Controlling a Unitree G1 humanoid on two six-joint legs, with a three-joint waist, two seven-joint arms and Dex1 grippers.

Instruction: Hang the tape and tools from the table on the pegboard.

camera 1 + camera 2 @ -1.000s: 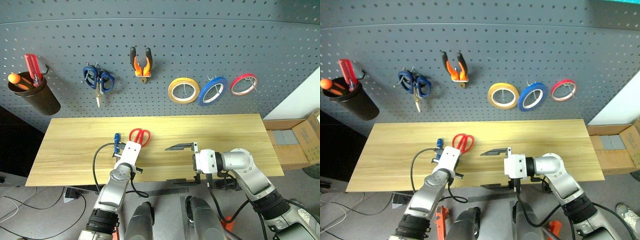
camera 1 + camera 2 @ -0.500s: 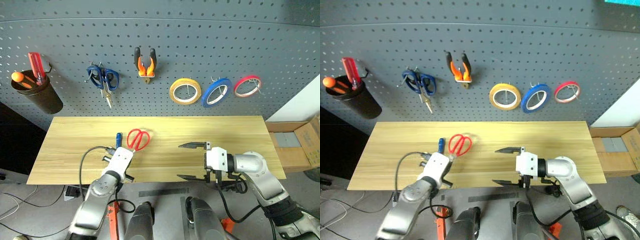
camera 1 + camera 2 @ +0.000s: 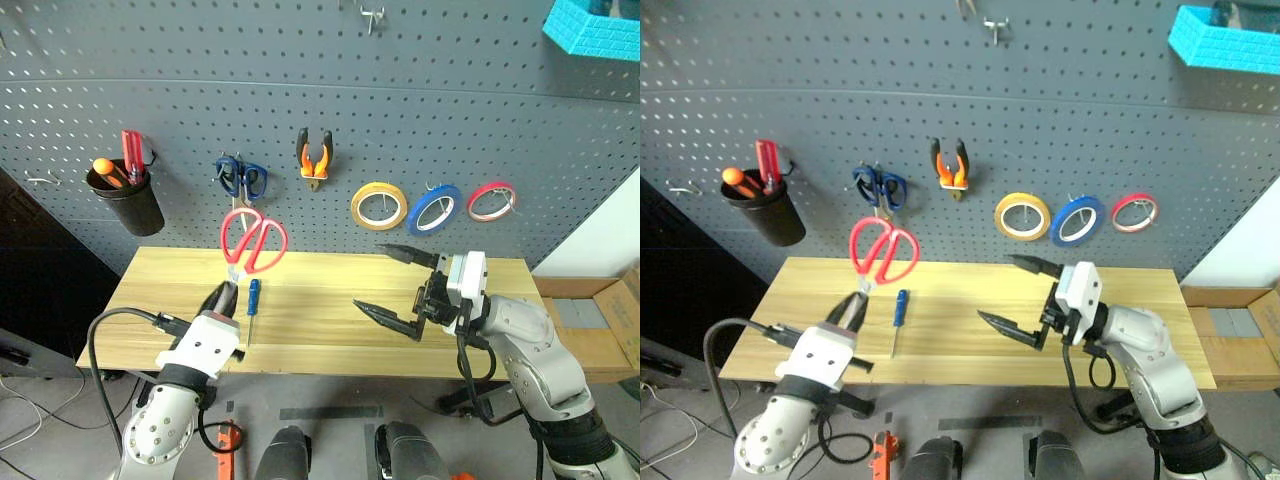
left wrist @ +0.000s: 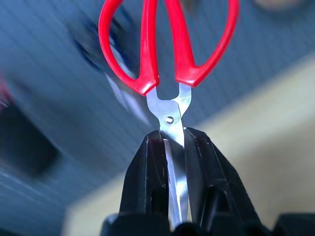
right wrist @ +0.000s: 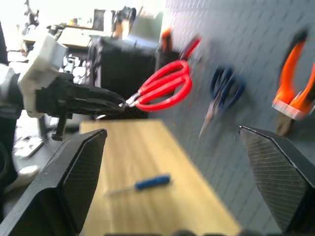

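Note:
Next, my left gripper releases the red-handled scissors so that they are left on the hook (image 3: 241, 185) (image 4: 106, 49), in front of the blue scissors.
My left gripper (image 3: 222, 298) is shut on the blades of the red-handled scissors (image 3: 253, 242), held above the table (image 3: 320, 332) with the handles up towards the pegboard (image 3: 400, 100). In the left wrist view, both fingers (image 4: 147, 162) clamp the blades just below the pivot of the scissors (image 4: 170, 110). The blue-handled screwdriver (image 3: 253, 297) lies on the table beside that hand. The orange-and-black pliers (image 3: 315, 153) and the yellow tape (image 3: 356, 206) hang on the pegboard. My right gripper (image 3: 370, 277) hovers open and empty over the table's middle, pointing left.
A black cup (image 3: 128, 203) holding red and orange screwdrivers hangs at the left. Blue scissors (image 3: 240, 178) hang beside the pliers. A blue tape roll (image 3: 416, 222) and a red one hang right of the yellow tape. Cardboard boxes (image 3: 600, 300) sit beyond the table's right end.
My left gripper has lifted the red scissors off the table, handles now upright. The right gripper has risen a little. The camera has tilted upward.

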